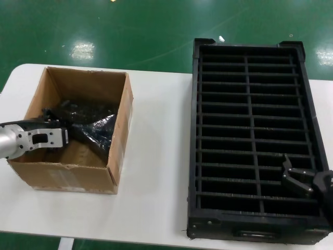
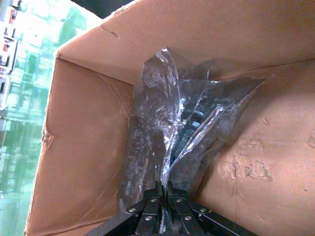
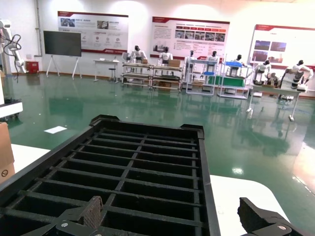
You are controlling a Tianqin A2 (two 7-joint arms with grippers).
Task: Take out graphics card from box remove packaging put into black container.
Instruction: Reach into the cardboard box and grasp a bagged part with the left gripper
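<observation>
Folds of both neighbouring bags are pinched together in my left gripper, so it should open and take only the bag (image 2: 153, 115) along the box's side before lifting.
The brown cardboard box (image 1: 122, 120) stands on the left of the table. Inside it lies the graphics card (image 1: 83, 112), a dark shiny bundle still wrapped. My left gripper (image 1: 70, 136) reaches into the box from the left. In the left wrist view this gripper (image 2: 167, 189) is shut on a pinched fold of the crinkly translucent packaging (image 2: 162, 113), and a dark shape shows through the bag. The black container (image 1: 250, 130) fills the right side. My right gripper (image 1: 297, 178) hovers open over its near right corner, holding nothing.
The white table (image 1: 156, 156) has bare surface between the box and the tray. Green floor lies beyond the far edge. The right wrist view looks along the slotted tray (image 3: 147, 162) toward a hall with benches and posters.
</observation>
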